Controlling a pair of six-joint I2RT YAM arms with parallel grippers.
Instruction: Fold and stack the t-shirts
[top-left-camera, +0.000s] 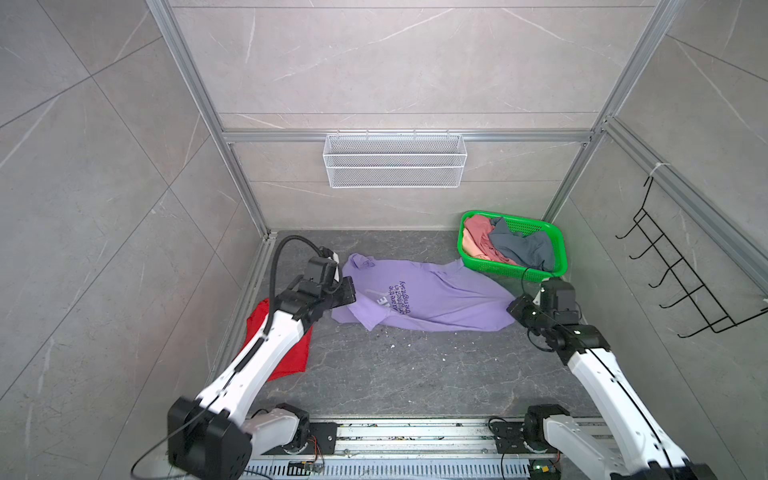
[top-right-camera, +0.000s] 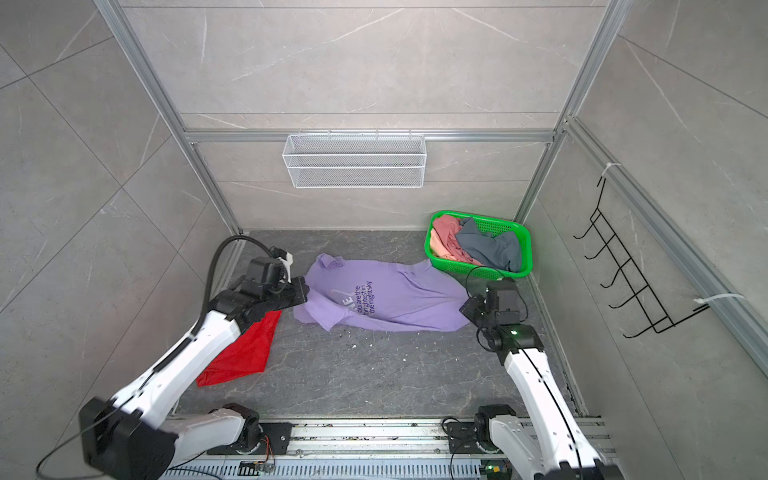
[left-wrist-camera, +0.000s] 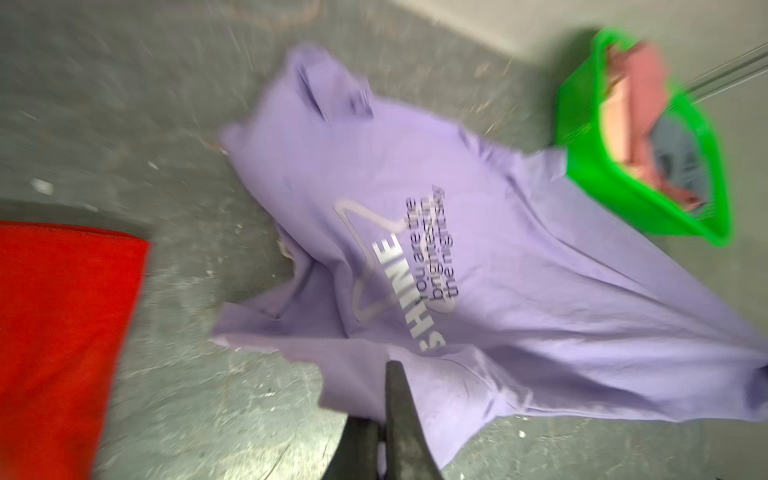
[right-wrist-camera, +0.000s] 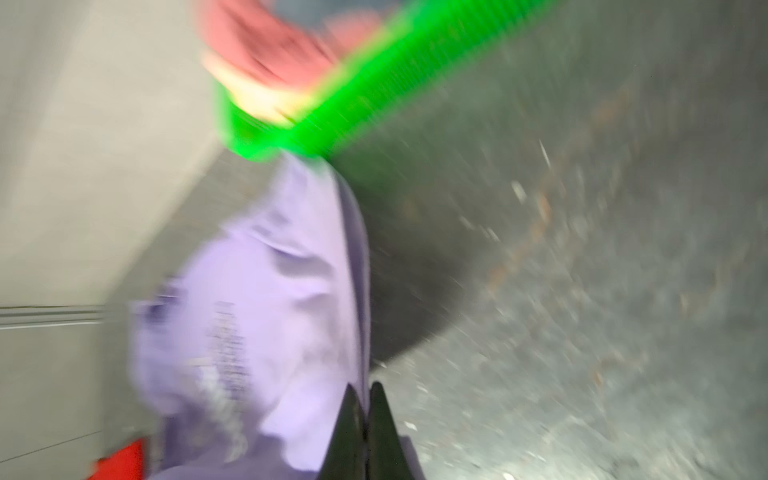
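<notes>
Next, my left gripper lets go of the lavender t-shirt's fold on the bare dark floor (top-left-camera: 340, 352) (left-wrist-camera: 216, 412) close beside the red t-shirt.
The lavender t-shirt (top-left-camera: 432, 297) (top-right-camera: 390, 299) with the "SHINE" print lies spread and rumpled across the dark floor. At its left edge, my left gripper (top-left-camera: 351, 297) (left-wrist-camera: 386, 374) is shut on a fold of that cloth. On the shirt's right corner, my right gripper (top-left-camera: 512, 309) (right-wrist-camera: 365, 388) is shut on the hem. A red t-shirt (top-left-camera: 286, 353) (left-wrist-camera: 62, 332) lies flat at the left, partly under my left arm. Pink (top-left-camera: 482, 237), peach (top-left-camera: 467, 245) and grey-blue (top-left-camera: 523, 249) t-shirts are piled in the green basket (top-left-camera: 515, 272). Both wrist views are blurred.
The green basket stands in the back right corner, touching the lavender shirt's far edge. A white wire shelf (top-left-camera: 395, 160) hangs on the back wall, and a black hook rack (top-left-camera: 681, 282) on the right wall. Aluminium rails (top-left-camera: 415, 436) run along the front.
</notes>
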